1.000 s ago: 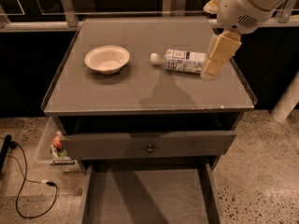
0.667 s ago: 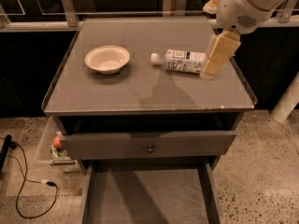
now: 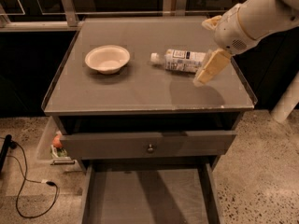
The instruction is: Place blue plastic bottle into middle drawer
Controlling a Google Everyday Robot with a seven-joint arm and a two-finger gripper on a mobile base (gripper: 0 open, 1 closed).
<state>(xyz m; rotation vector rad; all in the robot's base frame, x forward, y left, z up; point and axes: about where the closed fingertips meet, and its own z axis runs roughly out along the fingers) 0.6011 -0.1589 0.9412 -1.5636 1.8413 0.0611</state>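
The base end [image 3: 195, 62] of the plastic bottle, opposite its white cap, will be gripped by my right gripper.
The white plastic bottle [image 3: 180, 60] lies on its side on the gray cabinet top [image 3: 140, 90], right of centre, with its white cap pointing left. My gripper [image 3: 208, 69] hangs from the white arm at the upper right. It is well above the top, near the bottle's base end in the view, and holds nothing that I can see. The middle drawer [image 3: 145, 195] is pulled out at the bottom of the view. Its pale gray floor is bare.
A white bowl [image 3: 107, 58] sits on the left of the cabinet top. The top drawer front with its round knob [image 3: 149, 147] stands slightly open above the middle drawer. A white bin [image 3: 50, 146] and a cable [image 3: 32, 195] are on the floor at the left.
My gripper has edged slightly down and to the left beside the bottle's base. The bottle, the bowl and the drawers have not moved.
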